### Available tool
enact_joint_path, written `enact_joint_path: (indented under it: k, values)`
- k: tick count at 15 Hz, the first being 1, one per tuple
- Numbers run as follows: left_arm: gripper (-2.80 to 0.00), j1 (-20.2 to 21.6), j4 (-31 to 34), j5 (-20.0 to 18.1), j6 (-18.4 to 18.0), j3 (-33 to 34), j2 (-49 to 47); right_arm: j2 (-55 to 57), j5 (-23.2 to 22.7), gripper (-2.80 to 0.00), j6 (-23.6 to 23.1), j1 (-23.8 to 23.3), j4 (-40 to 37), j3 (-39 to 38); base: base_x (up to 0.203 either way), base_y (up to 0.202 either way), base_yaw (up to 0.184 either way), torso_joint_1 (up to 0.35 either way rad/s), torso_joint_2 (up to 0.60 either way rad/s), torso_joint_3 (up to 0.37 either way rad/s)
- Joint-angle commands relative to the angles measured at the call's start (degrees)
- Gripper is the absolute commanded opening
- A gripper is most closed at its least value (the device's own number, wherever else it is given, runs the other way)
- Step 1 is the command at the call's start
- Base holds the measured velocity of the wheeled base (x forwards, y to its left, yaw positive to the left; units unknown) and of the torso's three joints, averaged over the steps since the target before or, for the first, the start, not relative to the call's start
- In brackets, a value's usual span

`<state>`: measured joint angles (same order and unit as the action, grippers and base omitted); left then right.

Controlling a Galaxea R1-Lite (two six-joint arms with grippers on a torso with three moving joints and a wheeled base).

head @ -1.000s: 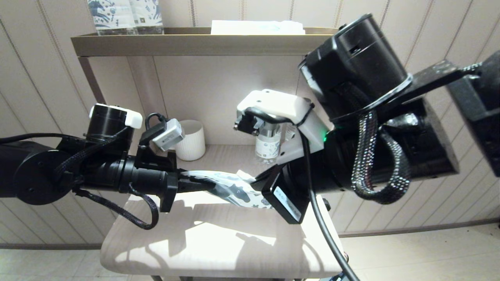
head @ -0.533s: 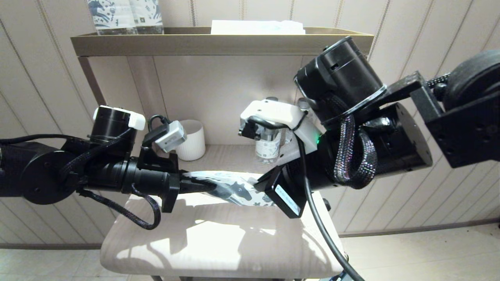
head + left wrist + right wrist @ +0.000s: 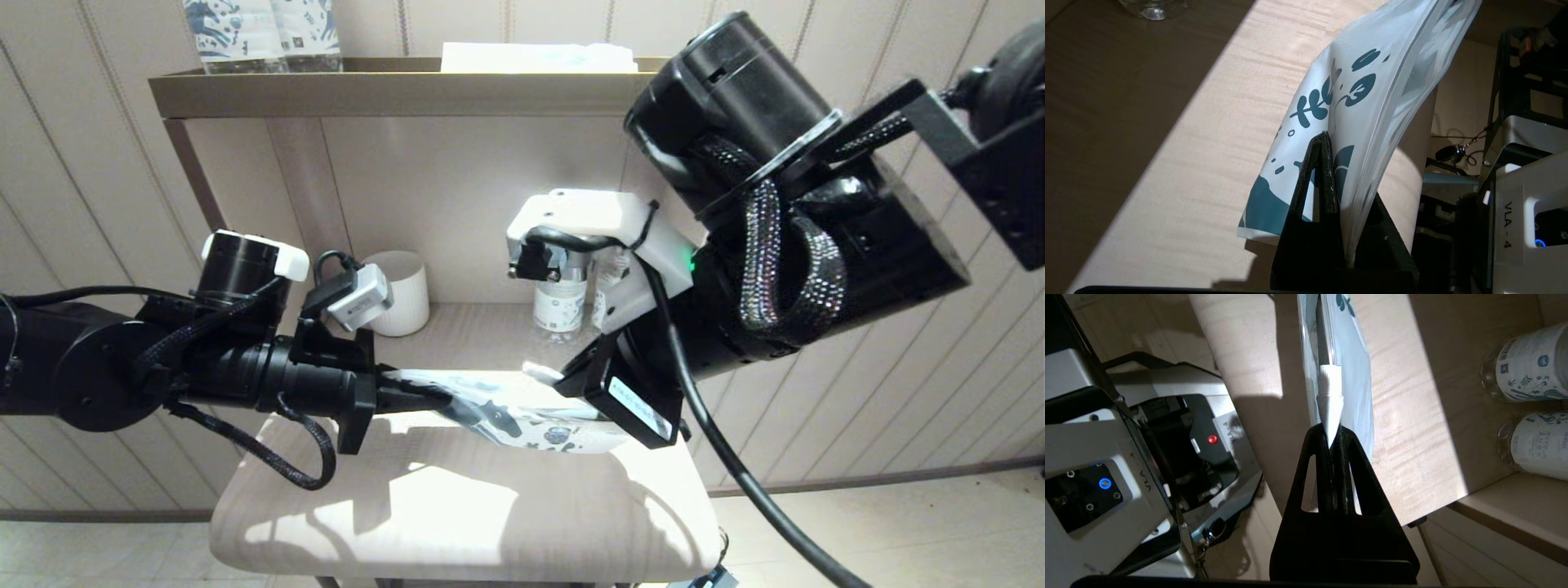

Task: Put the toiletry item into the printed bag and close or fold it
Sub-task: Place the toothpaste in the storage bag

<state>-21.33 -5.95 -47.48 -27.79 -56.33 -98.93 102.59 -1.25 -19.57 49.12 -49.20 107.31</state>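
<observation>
Next, I let go of the toiletry item with my right gripper inside the printed bag (image 3: 486,410), close to the ends of my left gripper's fingers.
The printed bag (image 3: 522,415) hangs level above the wooden table (image 3: 457,514), between my two arms. My left gripper (image 3: 424,396) is shut on the bag's left end; in the left wrist view the dark-blue-printed bag (image 3: 1367,94) stands pinched between that gripper's (image 3: 1339,163) black fingers. My right gripper (image 3: 1331,439) is shut on the tail of the white toothpaste tube (image 3: 1329,404), whose capped front end is still outside, over the bag's (image 3: 1357,375) open mouth. In the head view only the toothpaste tube's white end (image 3: 543,373) shows beside the right wrist, which hides the right fingers.
A white ribbed cup (image 3: 400,290) and two labelled water bottles (image 3: 559,302) stand at the back of the table under a shelf (image 3: 408,90). On the shelf are more bottles (image 3: 261,33) and a flat white packet (image 3: 539,57). Panelled wall behind.
My right arm has swung to the right and its elbow has risen, so more of the bag's right end shows. The left arm has crept slightly right, still holding the bag.
</observation>
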Motion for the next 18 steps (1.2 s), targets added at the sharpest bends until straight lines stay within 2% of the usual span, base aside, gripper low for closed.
enact_joint_path:
  k: [1, 15, 18]
  values:
    - [-2.8, 0.0, 0.0, -0.2, -0.2, -0.2, -0.3, 2.4, 0.0, -2.8, -0.9, 0.1, -1.8, 1.5, 0.0, 0.0, 0.0, 0.0, 0.0, 0.0]
    - [-2.8, -1.3, -0.1, -0.2, -0.4, 0.2, -0.7, 8.7, -0.1, -2.8, -2.1, -0.1, -1.0, 3.3, 0.0, 0.0, 0.0, 0.0, 0.0, 0.0]
    - [-2.8, -1.3, -0.1, -0.2, -0.4, 0.2, -0.6, 10.2, -0.3, -2.8, -2.1, -0.2, 1.5, 3.3, 0.0, 0.0, 0.0, 0.0, 0.0, 0.0]
